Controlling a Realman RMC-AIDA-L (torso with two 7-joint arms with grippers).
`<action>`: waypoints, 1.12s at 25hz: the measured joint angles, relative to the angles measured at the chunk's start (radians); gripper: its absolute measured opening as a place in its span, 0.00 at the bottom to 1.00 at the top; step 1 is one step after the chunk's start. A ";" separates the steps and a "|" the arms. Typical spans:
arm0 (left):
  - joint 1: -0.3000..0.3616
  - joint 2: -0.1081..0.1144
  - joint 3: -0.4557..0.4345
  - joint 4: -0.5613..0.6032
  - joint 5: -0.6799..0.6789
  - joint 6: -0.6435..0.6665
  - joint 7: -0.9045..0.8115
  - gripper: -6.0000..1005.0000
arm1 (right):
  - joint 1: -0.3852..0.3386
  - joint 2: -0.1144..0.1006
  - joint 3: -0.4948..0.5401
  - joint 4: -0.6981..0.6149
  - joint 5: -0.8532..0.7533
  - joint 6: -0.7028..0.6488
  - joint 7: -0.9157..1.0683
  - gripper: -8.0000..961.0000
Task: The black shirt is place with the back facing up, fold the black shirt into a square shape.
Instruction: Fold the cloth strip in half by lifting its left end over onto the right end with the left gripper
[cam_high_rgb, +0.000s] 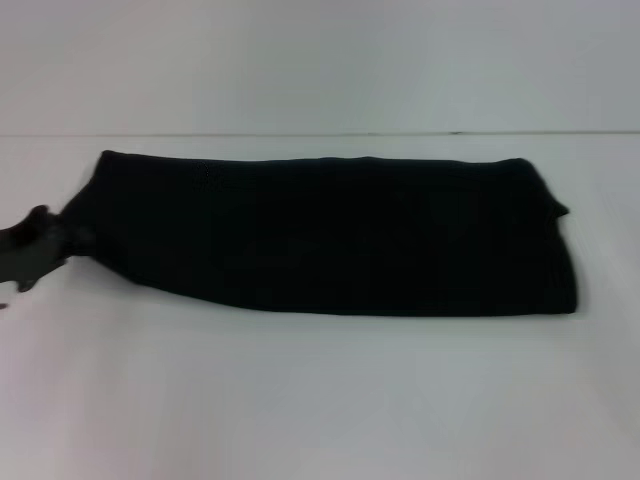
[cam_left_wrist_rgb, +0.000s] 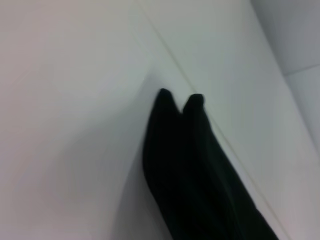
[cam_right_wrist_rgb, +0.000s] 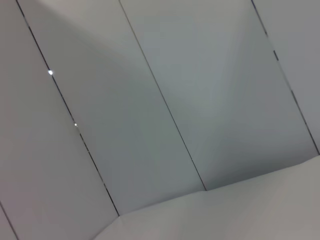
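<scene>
I will use my left gripper to lay the black shirt's pointed end on top of the opposite end (cam_high_rgb: 478, 290), near the front edge, and let go of it there.
The black shirt (cam_high_rgb: 330, 235) lies on the white table (cam_high_rgb: 320, 400) as a long band running left to right, plain side up, no lettering showing. My left gripper (cam_high_rgb: 40, 248) is at the band's left end, where the fabric draws to a point into it, and it looks shut on that end. In the left wrist view the black shirt (cam_left_wrist_rgb: 190, 170) stretches away from the camera, ending in two rounded corners, its near part raised with a shadow beside it. My right gripper is out of view; its wrist camera shows only wall panels and table.
A seam in the table runs just behind the shirt. Bare white tabletop lies in front of the shirt and to its right.
</scene>
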 joint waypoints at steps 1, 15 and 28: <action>0.013 0.000 -0.004 0.018 0.014 -0.005 -0.008 0.03 | 0.001 0.000 0.002 0.000 0.001 0.000 0.000 0.63; 0.069 -0.005 -0.053 0.156 0.088 0.037 0.025 0.03 | 0.014 0.000 0.050 0.001 0.013 -0.007 0.001 0.62; -0.189 -0.029 0.019 0.317 0.081 0.377 -0.059 0.03 | 0.018 -0.006 0.046 0.012 0.013 -0.011 0.006 0.62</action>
